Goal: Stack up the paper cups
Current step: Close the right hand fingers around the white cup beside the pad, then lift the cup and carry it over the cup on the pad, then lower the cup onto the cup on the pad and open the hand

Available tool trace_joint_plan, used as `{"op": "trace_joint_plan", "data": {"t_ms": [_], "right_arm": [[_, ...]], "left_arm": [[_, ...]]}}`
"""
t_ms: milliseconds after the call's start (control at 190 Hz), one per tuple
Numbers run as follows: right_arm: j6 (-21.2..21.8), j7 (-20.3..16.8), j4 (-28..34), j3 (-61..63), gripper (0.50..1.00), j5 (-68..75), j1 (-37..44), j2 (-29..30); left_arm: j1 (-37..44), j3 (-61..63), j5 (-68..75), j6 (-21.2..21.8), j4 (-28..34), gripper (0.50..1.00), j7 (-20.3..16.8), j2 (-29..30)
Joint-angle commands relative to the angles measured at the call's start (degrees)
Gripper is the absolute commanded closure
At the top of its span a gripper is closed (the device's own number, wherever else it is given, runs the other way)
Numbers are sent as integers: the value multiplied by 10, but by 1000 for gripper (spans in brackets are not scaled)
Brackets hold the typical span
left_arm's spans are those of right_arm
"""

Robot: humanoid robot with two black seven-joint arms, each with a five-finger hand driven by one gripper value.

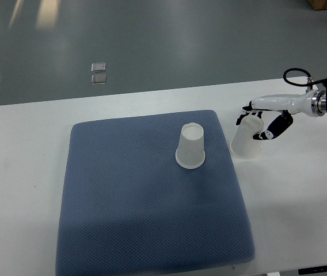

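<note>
I should let go of the white paper cup in my right gripper over the upside-down cup standing on the blue mat (191, 133).
One white paper cup (191, 147) stands upside down on the blue mat (140, 201), near its upper right corner. A second white paper cup (247, 140) is just off the mat's right edge, over the white table, also upside down. My right hand (262, 122) reaches in from the right edge and its fingers are curled around the upper part of this second cup. Whether the cup rests on the table or is lifted slightly I cannot tell. The left arm does not show.
The white table (25, 172) extends left and right of the mat. A black cable (297, 76) loops above my right wrist. Grey floor lies beyond the table's far edge, with a small square fitting (99, 73) in it.
</note>
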Motion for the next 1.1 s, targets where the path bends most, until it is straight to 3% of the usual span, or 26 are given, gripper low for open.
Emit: {"op": "trace_joint_plan", "data": {"t_ms": [0,374,743,1096], "right_arm": [[18,0,3,1,908,12,51,-6],[101,-1,30,1,908,78,189,21],[121,-17,53,-8,904,90,189,102],[120,-19,52,-9,897,34,166,110]], "left_arm": [[0,0,0,0,0,500,0,0],[0,0,0,0,0,500,0,0],[0,-1,0,0,0,500,0,0],[0,0,0,0,0,500,0,0]]}}
